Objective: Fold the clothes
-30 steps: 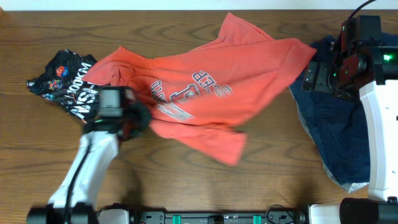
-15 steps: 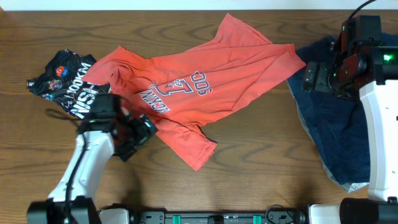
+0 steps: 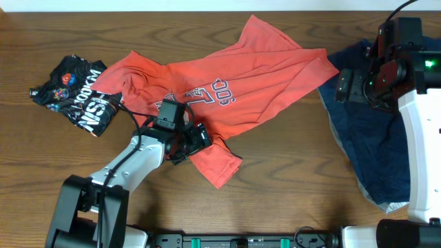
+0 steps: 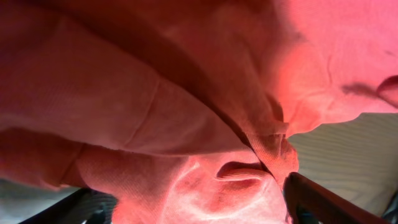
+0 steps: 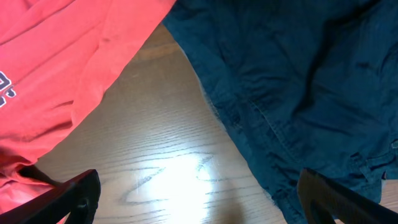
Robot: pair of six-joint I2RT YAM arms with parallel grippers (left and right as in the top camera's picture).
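Next, I should move my right gripper to the navy garment's side (image 3: 335, 105) (image 5: 211, 53), next to the coral-red T-shirt's bottom hem, and close it there.
The coral-red T-shirt (image 3: 255, 76) lies crumpled across the middle of the table, its navy-and-white lettering (image 3: 207, 93) facing up. My left gripper (image 3: 198, 136) sits at the shirt's lower flap. In the left wrist view its jaws (image 4: 199, 210) stand wide apart, and a bunched fold of the red cloth (image 4: 155, 93) fills the gap between them. My right gripper (image 3: 348, 84) hovers open over bare wood (image 5: 186, 168), between the red shirt's sleeve (image 5: 56, 68) and a navy garment (image 5: 298, 74). Nothing is between its fingers.
A black printed T-shirt (image 3: 79, 96) lies crumpled at the far left. The navy garment (image 3: 372, 145) is spread along the right side, under and beside my right arm. The table's front strip holds a black rail with green connectors.
My left gripper let go of the red shirt, opened and swung right from beside the black shirt onto the shirt's lower flap. The shirt settled leftwards. My right arm stayed put.
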